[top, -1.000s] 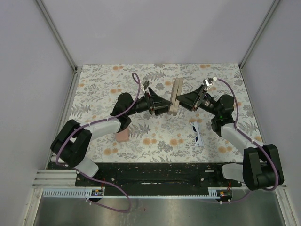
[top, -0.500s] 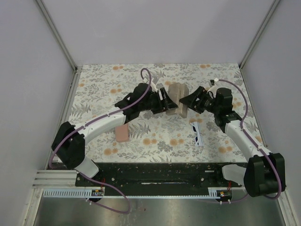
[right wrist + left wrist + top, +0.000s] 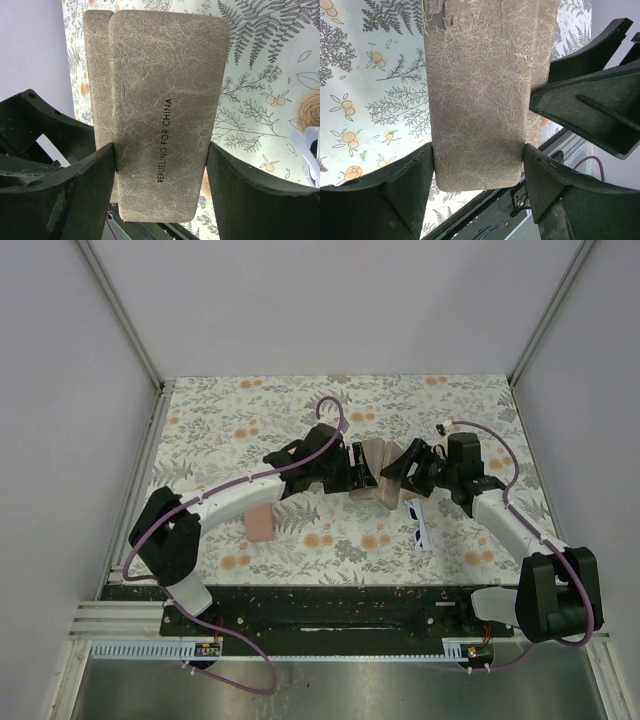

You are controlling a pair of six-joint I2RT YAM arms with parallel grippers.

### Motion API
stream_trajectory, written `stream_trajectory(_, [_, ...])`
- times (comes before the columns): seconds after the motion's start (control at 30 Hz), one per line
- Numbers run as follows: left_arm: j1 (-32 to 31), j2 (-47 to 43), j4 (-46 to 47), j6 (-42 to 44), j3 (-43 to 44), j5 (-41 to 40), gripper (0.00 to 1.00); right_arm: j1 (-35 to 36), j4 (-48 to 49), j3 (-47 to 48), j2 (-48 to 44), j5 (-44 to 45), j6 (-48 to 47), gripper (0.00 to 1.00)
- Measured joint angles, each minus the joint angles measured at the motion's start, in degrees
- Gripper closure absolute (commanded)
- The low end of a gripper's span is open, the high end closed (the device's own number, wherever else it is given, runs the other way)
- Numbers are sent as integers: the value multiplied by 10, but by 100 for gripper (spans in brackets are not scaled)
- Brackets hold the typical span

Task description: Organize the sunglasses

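Next, my right gripper releases the tan case on the floral table (image 3: 369, 490) next to the white-framed sunglasses, just past the orange flowers.
The tan case (image 3: 377, 473) is held off the floral table between both grippers at mid-table. My left gripper (image 3: 357, 472) is shut on one end of it; the left wrist view shows the case (image 3: 479, 90) pinched between my fingers (image 3: 479, 170). My right gripper (image 3: 396, 472) is shut on the same case from the other side (image 3: 161, 172), where its printed face (image 3: 165, 95) shows. The white-framed sunglasses (image 3: 420, 524) lie on the table just right of the case, under my right arm, and show at the edge of the right wrist view (image 3: 313, 155). The black-framed sunglasses are out of view.
A pink case (image 3: 260, 523) lies on the table at the near left, under my left arm. Grey walls enclose the table on the left, back and right. The black base rail (image 3: 330, 605) runs along the near edge.
Both grippers have moved toward the near side with the tan case, and the case has turned from edge-on to tilted. My left arm has stretched further right. The white sunglasses and pink case have not moved.
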Motion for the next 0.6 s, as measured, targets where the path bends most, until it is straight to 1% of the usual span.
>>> stream_trajectory(0.07, [0, 0, -2, 3, 0, -1, 12, 1, -2, 0, 1, -3, 1, 55])
stream_trajectory(0.17, [4, -1, -5, 12, -5, -2, 6, 9, -22, 12, 5, -3, -12, 55])
stream_trajectory(0.3, [26, -22, 12, 15, -42, 13, 6, 16, -64, 37, 15, 5, -34, 56])
stream_trajectory(0.4, [57, -62, 11, 20, -83, 16, 7, 19, -111, 67, 28, 30, -61, 56])
stream_trajectory(0.5, [88, -100, 1, 28, -108, 12, 7, 26, -174, 120, 58, 84, -99, 56])
stream_trajectory(0.6, [97, -128, -2, 33, -124, 12, 7, 40, -217, 167, 92, 132, -129, 56])
